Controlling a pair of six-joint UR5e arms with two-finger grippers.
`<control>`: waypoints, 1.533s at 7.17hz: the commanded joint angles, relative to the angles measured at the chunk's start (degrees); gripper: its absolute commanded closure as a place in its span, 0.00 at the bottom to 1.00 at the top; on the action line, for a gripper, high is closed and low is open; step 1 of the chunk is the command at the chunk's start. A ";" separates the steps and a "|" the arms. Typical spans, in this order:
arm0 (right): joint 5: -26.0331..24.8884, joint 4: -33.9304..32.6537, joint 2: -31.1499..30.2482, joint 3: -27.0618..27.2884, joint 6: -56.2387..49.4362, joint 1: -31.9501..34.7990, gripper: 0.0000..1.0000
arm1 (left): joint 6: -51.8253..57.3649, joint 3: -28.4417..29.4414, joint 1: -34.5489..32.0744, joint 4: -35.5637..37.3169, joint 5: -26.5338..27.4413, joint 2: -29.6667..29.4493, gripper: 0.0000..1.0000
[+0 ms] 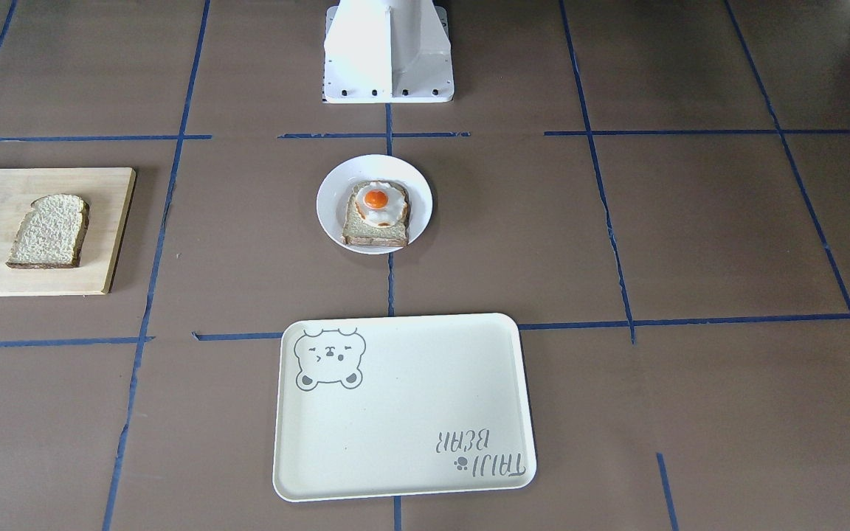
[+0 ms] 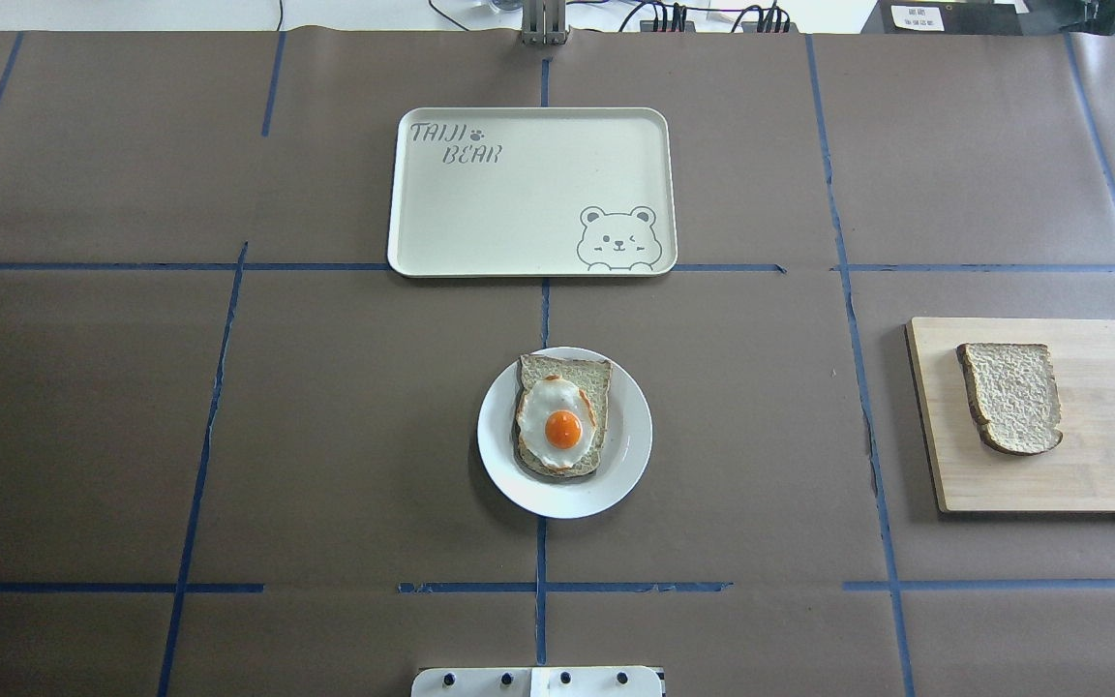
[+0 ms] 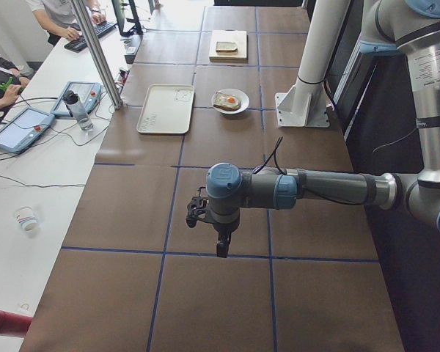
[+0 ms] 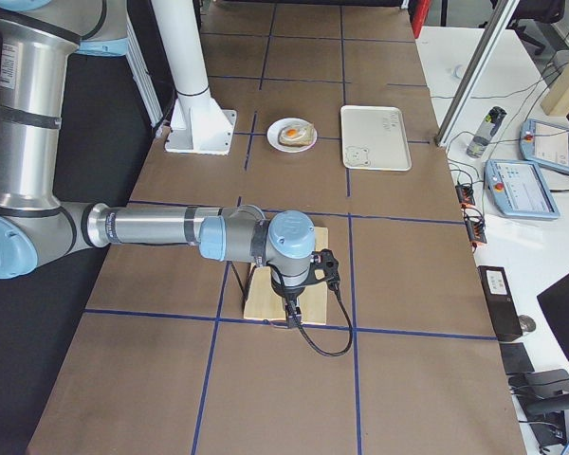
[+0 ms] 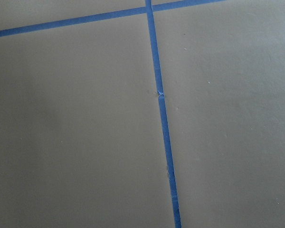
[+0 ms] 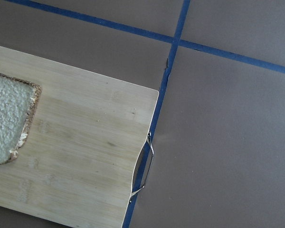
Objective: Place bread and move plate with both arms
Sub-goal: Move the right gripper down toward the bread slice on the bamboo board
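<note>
Next, my right gripper grabs the plain bread at its crust edge (image 1: 32, 209) (image 6: 19, 145) that faces the board's metal handle, on the end toward the robot base.
The plain bread (image 2: 1010, 397) lies on a wooden cutting board (image 2: 1099, 465) at the table's right end; it also shows in the front view (image 1: 49, 231) and at the left edge of the right wrist view (image 6: 7, 123). The white plate (image 2: 630, 436) stands mid-table and bears a bread slice with a fried egg (image 2: 562, 416). My left gripper (image 3: 221, 249) hangs over bare table at the left end, far from the plate. My right gripper (image 4: 290, 318) hangs over the cutting board's outer end. I cannot tell whether either is open or shut.
A cream bear tray (image 2: 528, 194) lies beyond the plate, toward the operators' side. The white robot base (image 1: 388, 51) stands behind the plate. Tablets, a bottle (image 3: 77, 110) and a paper cup (image 3: 27, 218) sit on the white side bench. The board has a metal handle (image 6: 145, 166).
</note>
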 commanded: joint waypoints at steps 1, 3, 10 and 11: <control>0.37 2.56 0.15 -0.19 1.05 0.00 0.01 | -0.09 -0.04 0.30 0.18 0.09 -0.09 0.00; 6.99 2.93 0.24 0.16 8.92 -2.35 0.02 | -0.09 0.14 0.39 0.00 -0.09 -0.09 0.00; -0.76 60.13 -2.13 -9.69 70.73 -26.43 0.12 | -0.09 -0.04 0.39 -0.35 -0.17 -0.09 0.00; -2.08 60.15 -2.48 -9.69 70.85 -28.54 0.15 | 0.00 -0.04 0.39 -0.35 -0.17 -0.09 0.00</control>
